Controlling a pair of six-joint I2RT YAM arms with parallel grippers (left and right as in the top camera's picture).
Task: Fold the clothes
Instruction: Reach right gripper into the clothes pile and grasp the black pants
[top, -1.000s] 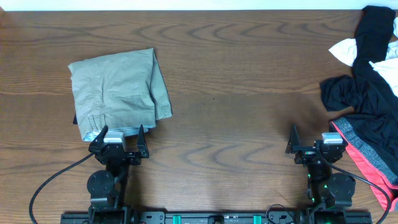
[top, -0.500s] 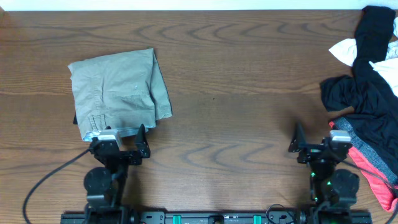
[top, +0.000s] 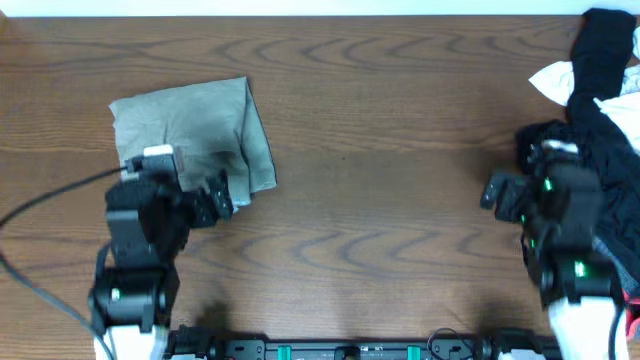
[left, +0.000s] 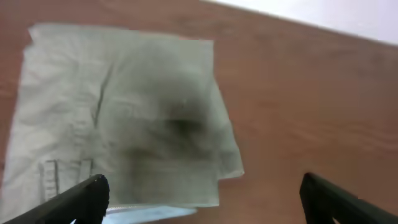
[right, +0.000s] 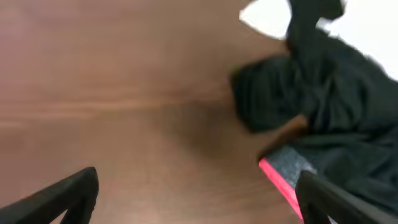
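Note:
I should next close my left gripper on the near corner (top: 272, 181) (left: 239, 169) of the folded khaki-green garment, on the garment's side toward the bare middle of the table.
A folded khaki-green garment (top: 195, 130) lies on the table at the left; it also shows in the left wrist view (left: 124, 118). My left gripper (top: 190, 200) is open and empty, raised over the garment's near edge (left: 199, 199). A heap of unfolded clothes (top: 590, 150), black, white and pink-trimmed grey, lies at the right edge; the black cloth (right: 323, 81) and the pink-edged piece (right: 283, 171) show in the right wrist view. My right gripper (top: 510, 195) is open and empty, raised just left of the heap (right: 199, 199).
The wooden table (top: 400, 120) is bare between the folded garment and the heap. The table's far edge meets a white surface (top: 300, 8) at the top. A black cable (top: 50, 195) runs from the left arm off the left side.
Both arms have lifted from their rest poses near the front edge and moved forward. The left gripper now hangs over the folded garment's near edge, the right beside the heap.

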